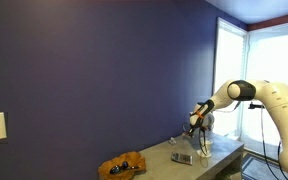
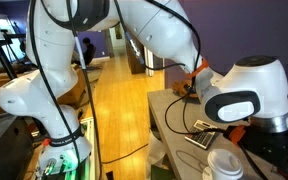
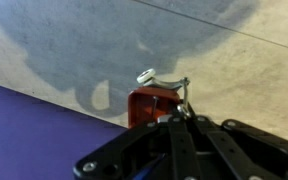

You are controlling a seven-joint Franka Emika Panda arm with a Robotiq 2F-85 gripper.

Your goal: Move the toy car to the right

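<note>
Next, I release the toy car on the grey table point(image 1: 196, 135) between the white cup and the purple wall. The car is at my fingertips now.
The toy car point(image 3: 149, 106) is a small red object with a silver metal part on top, sitting right at my fingertips in the wrist view. My gripper point(image 3: 174, 120) has its black fingers drawn together against the car and appears shut on it. In both exterior views the gripper point(image 1: 196, 122) point(image 2: 192, 72) hangs above the grey table point(image 1: 164, 168) with a small orange-red spot at its tip. The underside of the car is hidden.
A brown basket-like object point(image 1: 122, 167) lies at the near end of the table. A flat calculator-like item point(image 1: 181, 158) point(image 2: 199, 138) and a white cup point(image 2: 224, 165) are on the table. The purple wall runs close behind the table edge.
</note>
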